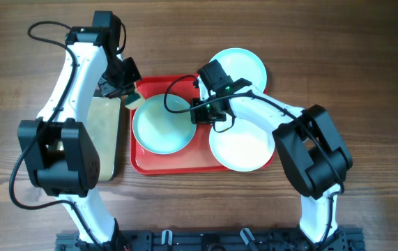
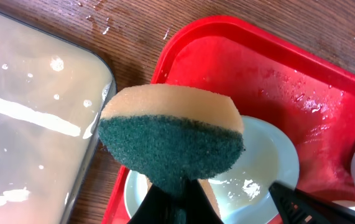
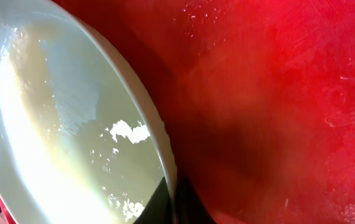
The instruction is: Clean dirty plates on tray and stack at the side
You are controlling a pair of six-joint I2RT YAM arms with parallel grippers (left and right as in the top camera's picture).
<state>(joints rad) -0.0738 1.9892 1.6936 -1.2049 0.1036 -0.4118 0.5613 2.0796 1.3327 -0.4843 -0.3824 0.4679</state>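
Note:
The pale light-blue plate will go down from my right gripper on the bare wooden table [image 1: 303, 109] next to the white plate's tray edge. The light-blue plate is now tilted up over the tray.
A pale light-blue plate [image 1: 160, 125] lies on the red tray [image 1: 185, 162], wet with soapy residue. My right gripper [image 1: 200, 111] is shut on this plate's right rim, and the right wrist view shows the fingers [image 3: 172, 202] pinching the rim of the plate [image 3: 59, 124], which is tilted up over the tray [image 3: 276, 93]. My left gripper [image 1: 127, 90] is shut on a yellow-and-green sponge [image 2: 171, 134], held above the tray's far-left corner [image 2: 276, 68] next to the plate [image 2: 270, 155]. A second pale-blue plate [image 1: 239, 66] sits on the tray's far right corner, sticking out over the far edge. A white plate [image 1: 242, 146] rests at the tray's right edge.
A black-rimmed tray with a wet beige inside [image 1: 108, 136] stands just left of the red tray; it also shows in the left wrist view [image 2: 34, 124]. Water drops lie on the wooden table [image 2: 127, 25] between the two trays.

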